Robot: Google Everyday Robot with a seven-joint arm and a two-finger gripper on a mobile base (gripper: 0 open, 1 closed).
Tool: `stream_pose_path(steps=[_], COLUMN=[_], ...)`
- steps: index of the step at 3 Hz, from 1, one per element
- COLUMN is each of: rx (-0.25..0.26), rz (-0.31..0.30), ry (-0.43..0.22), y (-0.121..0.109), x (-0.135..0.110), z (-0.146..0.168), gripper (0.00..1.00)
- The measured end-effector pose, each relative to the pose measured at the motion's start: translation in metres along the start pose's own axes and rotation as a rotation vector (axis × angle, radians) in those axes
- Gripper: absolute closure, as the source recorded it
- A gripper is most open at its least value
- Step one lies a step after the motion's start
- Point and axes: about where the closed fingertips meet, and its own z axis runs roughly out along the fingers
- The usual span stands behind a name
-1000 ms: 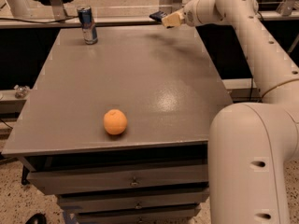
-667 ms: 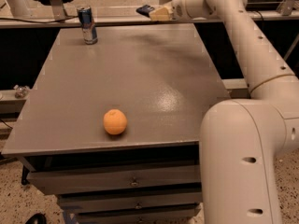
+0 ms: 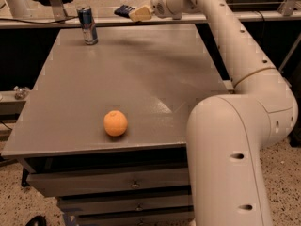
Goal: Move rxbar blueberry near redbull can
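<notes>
The robot's gripper will release the rxbar blueberry on the grey table (image 3: 100, 39), right up against the foot of the redbull can.
The redbull can (image 3: 87, 25) stands upright at the far left corner of the grey table (image 3: 141, 79). My gripper (image 3: 137, 14) is in the air above the table's far edge, right of the can. It is shut on the rxbar blueberry (image 3: 123, 10), a dark navy wrapper that sticks out to the left of the fingertips, a short way from the can's top.
An orange (image 3: 115, 123) lies near the table's front edge, left of middle. My white arm (image 3: 244, 126) fills the right side of the view. A counter ledge (image 3: 47, 21) runs behind the table. Drawers (image 3: 117, 185) sit under the tabletop.
My gripper has carried the rxbar blueberry leftward along the table's far edge, from the far right toward the redbull can. The can and the orange have not moved.
</notes>
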Motion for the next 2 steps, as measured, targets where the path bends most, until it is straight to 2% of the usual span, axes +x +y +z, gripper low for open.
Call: stream_pose_path(steps=[2], rx=[-0.134], rz=[-0.078], ry=[0.026], y=[0.057], x=[-0.009], z=[0.038], gripper=[1.0])
